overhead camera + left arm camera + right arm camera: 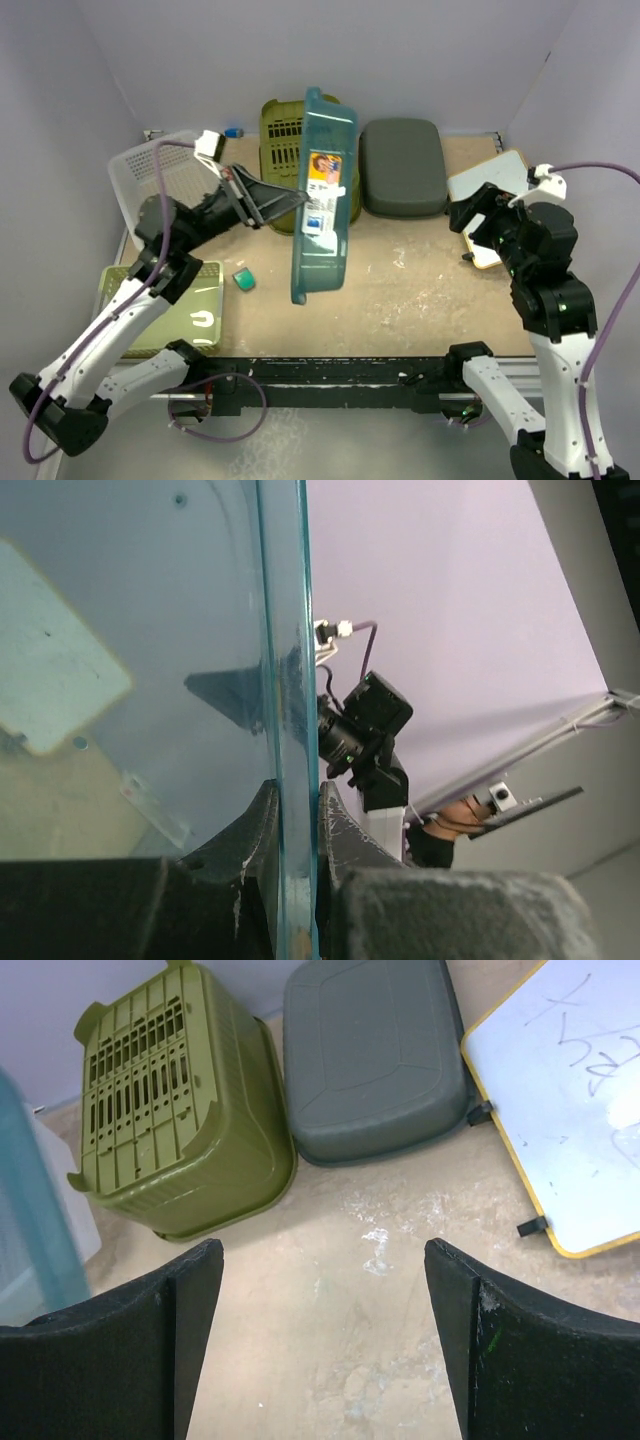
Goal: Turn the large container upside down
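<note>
The left gripper should release the large container, now lifted on edge off the table, on the bare table (396, 293) in front of the dark grey lid.
The large container is a translucent teal plastic bin (322, 200) with a paper label on its side wall. It is lifted off the table and stands on edge, nearly vertical, in the middle of the top view. My left gripper (290, 203) is shut on its rim. In the left wrist view the teal rim (290, 680) runs straight up between my two fingers (345, 825). My right gripper (478, 225) is open and empty at the right, above bare table (330, 1290). A strip of the teal bin (35, 1210) shows at the left edge of the right wrist view.
An olive slotted basket (175, 1100) lies upside down at the back, a dark grey lid (375, 1055) beside it. A yellow-edged whiteboard (570, 1110) lies at the right. A white mesh basket (160, 180), a green tray (190, 310) and a small teal block (243, 279) sit at the left.
</note>
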### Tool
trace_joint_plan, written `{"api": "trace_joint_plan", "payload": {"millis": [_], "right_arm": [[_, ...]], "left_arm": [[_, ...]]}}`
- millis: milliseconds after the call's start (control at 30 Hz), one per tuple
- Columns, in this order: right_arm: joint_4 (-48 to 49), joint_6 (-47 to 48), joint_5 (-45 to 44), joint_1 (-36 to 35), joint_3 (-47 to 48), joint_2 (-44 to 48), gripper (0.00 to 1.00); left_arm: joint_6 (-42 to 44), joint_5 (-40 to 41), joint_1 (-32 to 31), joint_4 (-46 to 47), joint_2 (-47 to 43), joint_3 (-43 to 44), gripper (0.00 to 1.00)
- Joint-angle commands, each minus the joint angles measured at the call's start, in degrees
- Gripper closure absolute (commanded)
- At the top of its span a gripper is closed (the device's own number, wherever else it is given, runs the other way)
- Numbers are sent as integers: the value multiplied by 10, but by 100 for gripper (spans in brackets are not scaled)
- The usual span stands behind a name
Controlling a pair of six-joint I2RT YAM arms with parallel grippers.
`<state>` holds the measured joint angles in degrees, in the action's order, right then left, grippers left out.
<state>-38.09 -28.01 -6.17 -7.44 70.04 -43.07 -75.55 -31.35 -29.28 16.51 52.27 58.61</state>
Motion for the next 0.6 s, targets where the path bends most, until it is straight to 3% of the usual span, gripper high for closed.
{"api": "trace_joint_plan", "payload": {"millis": [0, 67, 167, 333, 567], "right_arm": [[-57, 15, -33, 1, 52, 24, 17], [-79, 17, -44, 1, 75, 30, 17], [-102, 19, -59, 0, 106, 41, 17], [-129, 20, -76, 0, 150, 55, 17], [-135, 23, -81, 1, 158, 59, 17]], "left_arm": [[6, 65, -113, 101, 33, -12, 100], [28, 89, -167, 109, 59, -15, 100], [12, 95, -200, 172, 101, -31, 100], [-96, 71, -216, 387, 199, -91, 100], [-263, 59, -241, 682, 382, -105, 100]]}}
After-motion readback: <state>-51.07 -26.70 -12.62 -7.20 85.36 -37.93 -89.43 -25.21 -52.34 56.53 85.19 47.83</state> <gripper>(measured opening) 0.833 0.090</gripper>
